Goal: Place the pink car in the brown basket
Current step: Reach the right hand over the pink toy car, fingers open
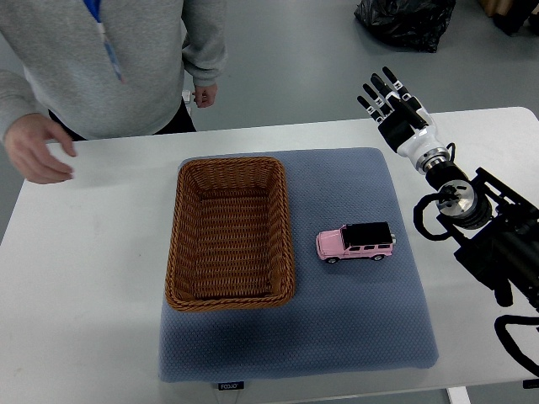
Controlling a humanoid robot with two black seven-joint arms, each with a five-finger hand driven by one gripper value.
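The pink car is next for my right gripper, which should go to it and close around the black roof of the car (370, 235).
A pink toy car (356, 242) with a black roof stands on its wheels on the blue-grey mat (354, 328), just right of the brown wicker basket (187, 244). The basket is rectangular and holds nothing. My right hand (389, 95) hovers over the table's far edge, up and right of the car, well apart from it. Its black fingers (379, 87) are spread and hold nothing. The right arm (480, 227) runs in from the right edge. The left arm does not show.
A person in a grey sweatshirt (109, 59) stands at the far side of the white table (84, 278), one hand (35, 151) in the air above its far left corner. A black bag (404, 21) lies on the floor behind.
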